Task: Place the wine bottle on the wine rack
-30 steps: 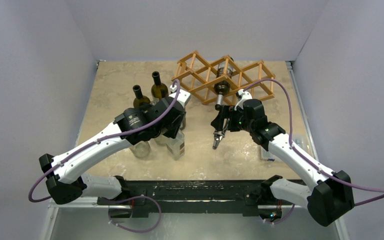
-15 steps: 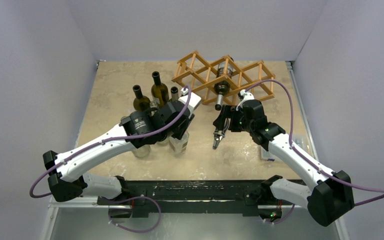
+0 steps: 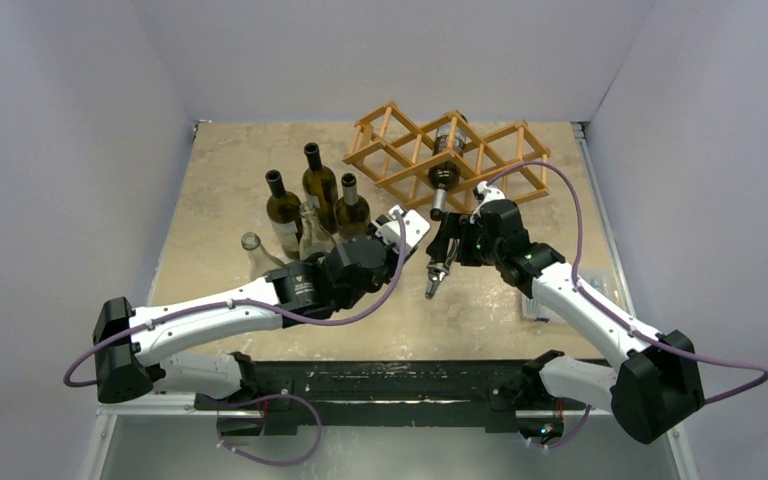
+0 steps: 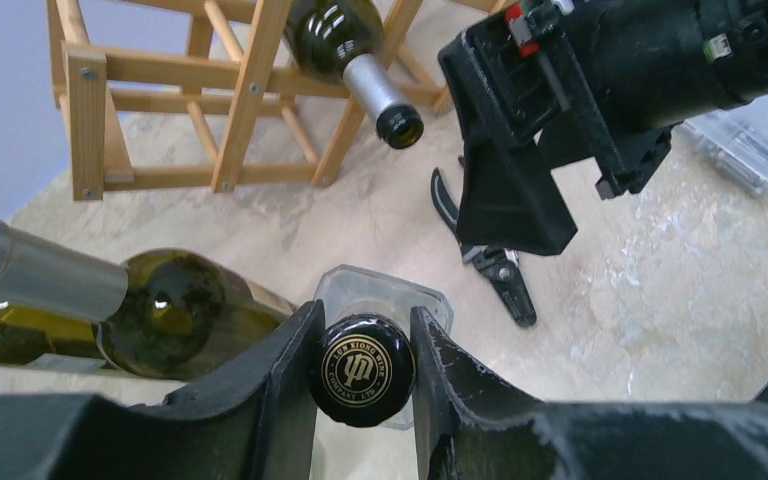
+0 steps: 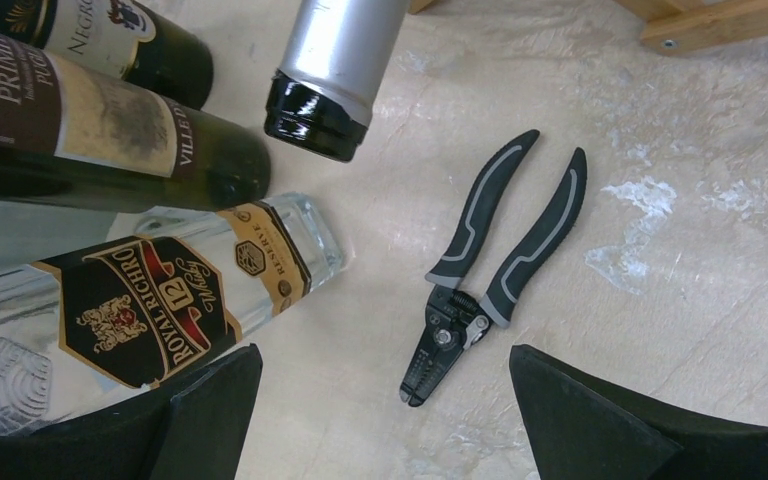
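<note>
My left gripper will set the clear whisky bottle down on the table (image 3: 401, 268) between the green bottles and the pliers and let go of it.
My left gripper (image 4: 363, 338) is shut on the black cap of a clear whisky bottle (image 4: 385, 295), seen from above its neck. In the top view the left gripper (image 3: 398, 235) sits mid-table and my arm hides this bottle. The right wrist view shows the bottle's labelled body (image 5: 160, 300) at left. The wooden wine rack (image 3: 480, 150) stands at the back right, with one dark bottle (image 3: 446, 148) lying in it, neck forward (image 4: 370, 80). My right gripper (image 5: 382, 355) is open and empty, hovering over the pliers (image 5: 490, 260), just in front of the rack (image 3: 444, 250).
Three green bottles (image 3: 318, 182) and two clear ones (image 3: 256, 252) stand at the left middle. The pliers (image 3: 432, 280) lie on the table between the arms. A clear plastic box (image 3: 537, 310) lies at the right. The two grippers are close together.
My left arm has swung right and towards the centre with the clear bottle in its grip, uncovering the standing bottles. The right arm has hardly moved.
</note>
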You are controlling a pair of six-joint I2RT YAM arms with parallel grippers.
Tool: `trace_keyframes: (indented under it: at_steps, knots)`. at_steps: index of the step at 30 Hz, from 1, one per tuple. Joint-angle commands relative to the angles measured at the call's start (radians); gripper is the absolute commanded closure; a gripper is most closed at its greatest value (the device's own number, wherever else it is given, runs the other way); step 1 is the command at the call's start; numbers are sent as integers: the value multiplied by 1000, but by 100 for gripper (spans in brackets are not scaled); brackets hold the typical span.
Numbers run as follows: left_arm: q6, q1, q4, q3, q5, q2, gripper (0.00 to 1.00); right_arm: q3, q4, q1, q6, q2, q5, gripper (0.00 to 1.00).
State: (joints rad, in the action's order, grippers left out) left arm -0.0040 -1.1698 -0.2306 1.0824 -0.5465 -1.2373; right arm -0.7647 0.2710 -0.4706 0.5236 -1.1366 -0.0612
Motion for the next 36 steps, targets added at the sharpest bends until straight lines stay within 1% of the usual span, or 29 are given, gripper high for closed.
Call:
trace_keyframes:
  at_steps: [1,3,5,7,10,13,16,19,21,24,27,36]
  knots:
    - [124,-34,326,-62,-60,57,100,-30,1,0,13,-5,39,1]
    - [134,-60,311,-92,-70,56,100,-25,-3,0,20,-5,40,1]
    - [121,-86,254,-109,-63,56,100,-23,-8,0,24,-10,37,1]
    - [62,-99,150,-117,-45,62,100,-22,-12,-1,24,-20,35,1]
    - [-21,-123,82,-152,-8,73,100,-22,-24,0,17,-41,29,1]
    - [-72,-153,63,-188,-13,60,100,-30,-31,0,16,-61,8,1]
    - [-114,-186,58,-202,-4,14,100,-43,-23,1,4,-76,17,1]
    - [-124,-232,60,-177,-18,-62,100,-43,-17,0,-2,-75,29,1]
    - [-122,-269,57,-153,-61,-119,100,-36,-14,0,-2,-72,39,1]
    - [-142,-277,44,-133,-64,-182,100,-28,-7,1,-4,-68,48,1]
    - [-174,-277,45,-138,-62,-210,100,-11,-10,0,-3,-60,46,1]
    - [-266,-276,13,-179,80,-249,100,8,-32,0,-11,-64,19,1]
